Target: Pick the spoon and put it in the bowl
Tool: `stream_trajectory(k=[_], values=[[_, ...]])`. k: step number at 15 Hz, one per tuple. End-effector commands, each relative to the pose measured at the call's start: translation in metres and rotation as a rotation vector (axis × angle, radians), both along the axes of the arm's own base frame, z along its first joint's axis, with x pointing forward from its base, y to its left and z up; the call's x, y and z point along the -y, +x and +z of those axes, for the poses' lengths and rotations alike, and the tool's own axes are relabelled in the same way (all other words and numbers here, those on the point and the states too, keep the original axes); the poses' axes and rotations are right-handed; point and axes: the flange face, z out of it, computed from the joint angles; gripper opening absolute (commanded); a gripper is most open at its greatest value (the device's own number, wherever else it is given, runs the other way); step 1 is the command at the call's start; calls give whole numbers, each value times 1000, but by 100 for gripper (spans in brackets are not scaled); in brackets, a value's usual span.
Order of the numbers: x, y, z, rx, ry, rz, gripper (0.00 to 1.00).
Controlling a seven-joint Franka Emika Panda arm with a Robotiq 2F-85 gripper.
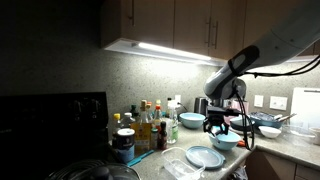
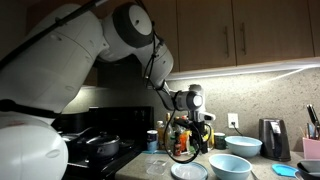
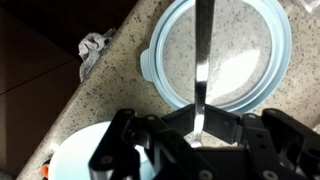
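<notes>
The spoon, held above the pale-blue lid now, will be released by my gripper inside the teal bowl (image 1: pixel 220 138) (image 3: pixel 127 160) beside the lid, with one end of the spoon resting on the bowl's rim.
In the wrist view my gripper (image 3: pixel 200 125) is shut on the spoon (image 3: pixel 203 50), whose slim handle reaches out over the flat pale-blue lid (image 3: pixel 160 75) below. In both exterior views the gripper (image 1: pixel 216 125) (image 2: pixel 186 135) hangs above the counter, over the lid (image 1: pixel 205 156) (image 2: pixel 190 171). The wide light-blue bowl (image 1: pixel 190 120) (image 2: pixel 243 145) stands further back on the counter, apart from the gripper. The spoon is too small to make out in the exterior views.
Another wide light-blue bowl (image 1: pixel 225 141) (image 2: pixel 229 165) sits beside the lid; its rim shows in the wrist view (image 3: pixel 80 150). Several bottles (image 1: pixel 148 125) stand by the stove (image 2: pixel 95 150). A dark kettle (image 2: pixel 270 140) and a crumpled cloth (image 3: pixel 92 48) are nearby.
</notes>
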Motion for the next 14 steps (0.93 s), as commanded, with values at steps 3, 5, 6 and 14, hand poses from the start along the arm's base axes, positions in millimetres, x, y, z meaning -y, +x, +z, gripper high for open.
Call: stream_trajectory(k=[3, 5, 6, 14], values=[[37, 18, 9, -11, 48, -126, 0], [37, 15, 11, 1, 29, -86, 0], [39, 16, 9, 1, 28, -90, 0], [53, 23, 2, 10, 76, -121, 0]])
